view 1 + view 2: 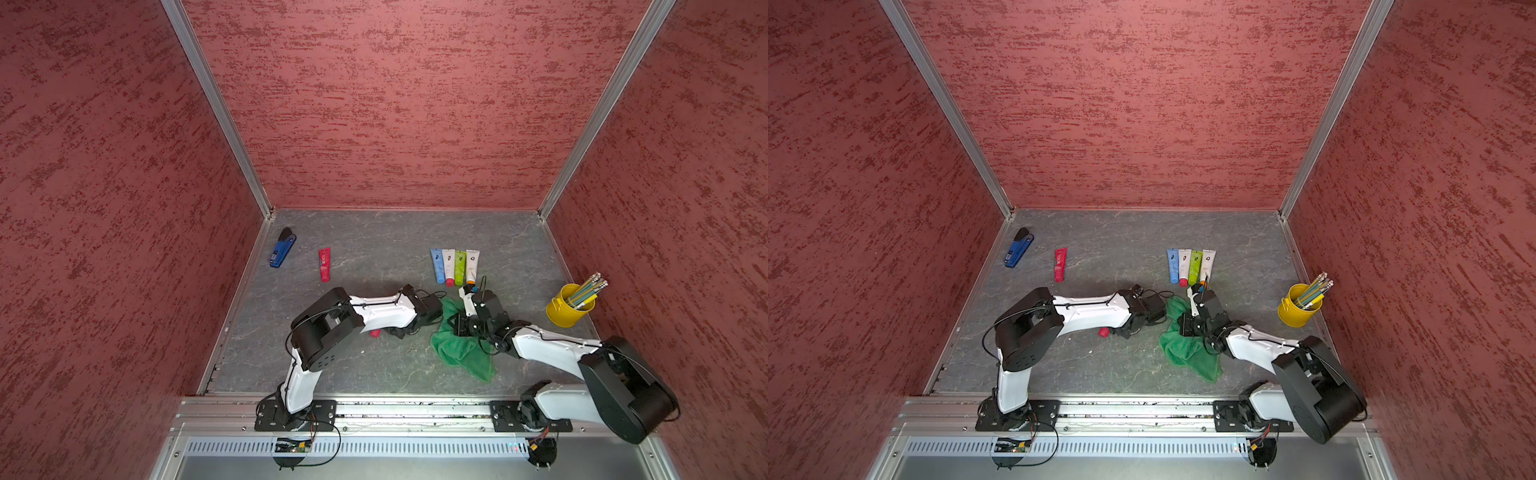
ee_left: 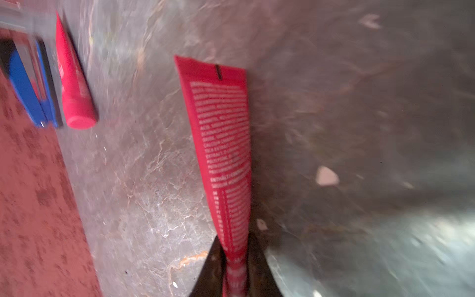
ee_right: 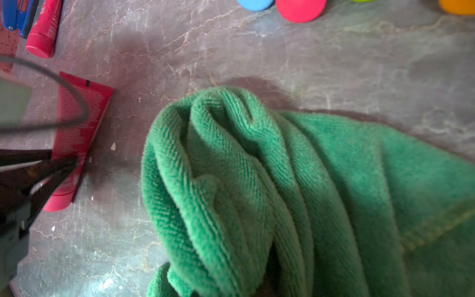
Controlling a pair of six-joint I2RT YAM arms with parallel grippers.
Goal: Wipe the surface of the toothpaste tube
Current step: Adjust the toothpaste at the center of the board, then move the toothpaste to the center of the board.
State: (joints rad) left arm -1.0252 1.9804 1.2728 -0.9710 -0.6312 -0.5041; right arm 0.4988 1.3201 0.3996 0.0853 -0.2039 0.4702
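Note:
My left gripper needs to open and hold the tube by its cap (image 3: 58, 201), because it is pinching the body of the red toothpaste tube above the cap and covering surface that is to be wiped.
The red toothpaste tube (image 2: 221, 144) is held just above the grey stone-look table, white print facing up. In both top views only its red cap (image 1: 375, 333) (image 1: 1104, 332) shows under the left arm. My left gripper (image 2: 235, 270) has its black fingers tight on both sides of the tube near the cap end, as the right wrist view (image 3: 64, 164) also shows. My right gripper (image 1: 457, 324) is shut on a bunched green cloth (image 3: 257, 180), which trails onto the table (image 1: 457, 353) just right of the tube without touching it. The right fingertips are buried in the cloth.
A second red tube (image 1: 324, 264) and a blue stapler (image 1: 282, 249) lie at the back left. Several coloured tubes (image 1: 455, 266) lie in a row behind the right gripper. A yellow bucket of pencils (image 1: 569, 309) stands at the right. Red walls enclose the table.

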